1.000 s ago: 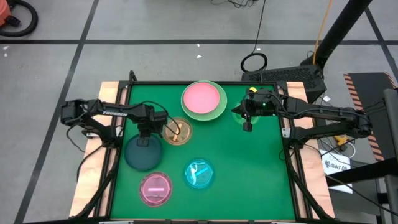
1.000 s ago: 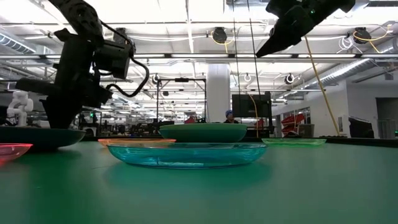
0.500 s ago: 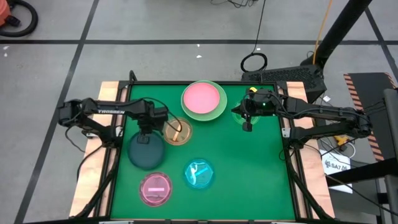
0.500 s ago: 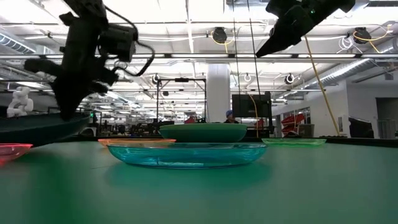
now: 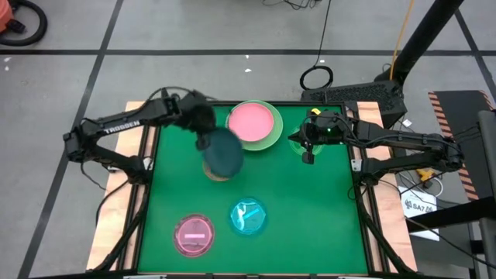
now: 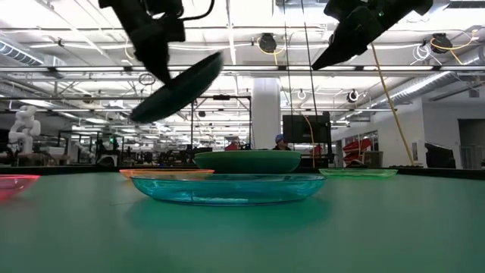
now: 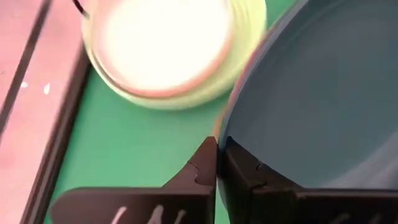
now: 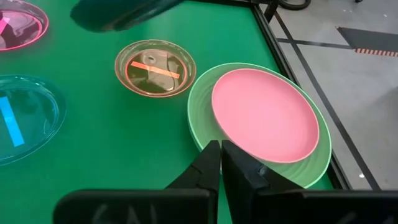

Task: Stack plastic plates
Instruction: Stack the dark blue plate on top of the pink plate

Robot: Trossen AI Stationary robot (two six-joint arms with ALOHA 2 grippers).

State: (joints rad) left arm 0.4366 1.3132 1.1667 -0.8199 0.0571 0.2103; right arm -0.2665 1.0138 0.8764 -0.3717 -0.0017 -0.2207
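Note:
The dark teal plate, now tilted in the air over the amber plate, will be released by my left gripper on top of the pink plate (image 5: 241, 117) (image 7: 150, 65) inside the large light-green plate.
My left gripper (image 5: 208, 141) is shut on the dark teal plate (image 5: 225, 153), which hangs in the air over the amber plate (image 5: 212, 173), close to the pink plate (image 5: 253, 122). The pink plate lies in the large light-green plate (image 5: 273, 139) at the far edge. The low view shows the dark teal plate (image 6: 178, 89) tilted, high above the table. A cyan plate (image 5: 249, 217) and a magenta plate (image 5: 194, 234) lie near the front. My right gripper (image 5: 308, 157) hovers shut above a small green plate (image 5: 297, 142) at the far right. My left gripper pinches the dark teal plate's rim (image 7: 225, 135) between its two fingers, one on the plate's inner side and one on its underside. The fingers slant down from the table's left. The plate is lifted clear of the table and tilted.
The green mat's right half (image 5: 325, 209) holds the small green plate. A raised frame (image 5: 147, 194) borders the mat. In the right wrist view the amber plate (image 8: 155, 67) lies just beside the light-green plate (image 8: 200, 118).
My left gripper has risen from the table's left side and swung toward the far edge and the pink plate, tipping as it went. The dark teal plate has come up off the mat with it and now hangs tilted over the amber plate.

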